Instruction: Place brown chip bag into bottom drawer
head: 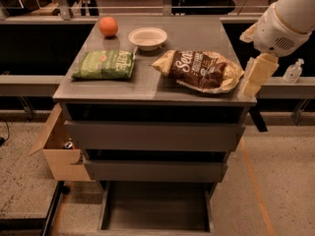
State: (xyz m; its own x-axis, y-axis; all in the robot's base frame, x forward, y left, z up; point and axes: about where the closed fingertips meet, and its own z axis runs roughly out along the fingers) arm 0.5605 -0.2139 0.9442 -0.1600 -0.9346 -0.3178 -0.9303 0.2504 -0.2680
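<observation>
I need to close my gripper on the end of the brown chip bag (231, 70) farthest from the green chip bag, beside the edge of the cabinet top.
The brown chip bag (202, 70) lies flat on the right half of the grey cabinet top (147, 87), its white script facing up. The bottom drawer (155, 208) is pulled out at floor level, and its flat grey floor shows nothing in it. My gripper (252, 82) hangs from the white arm at the right. It points down at the cabinet's right front corner, just beside the right end of the brown bag.
A green chip bag (105, 64), an orange (108, 26) and a white bowl (147, 37) share the cabinet top. The two upper drawers (152, 134) stick out slightly. A tan cardboard box (59, 151) stands at the cabinet's left. A small clear bottle (294, 72) stands at the right.
</observation>
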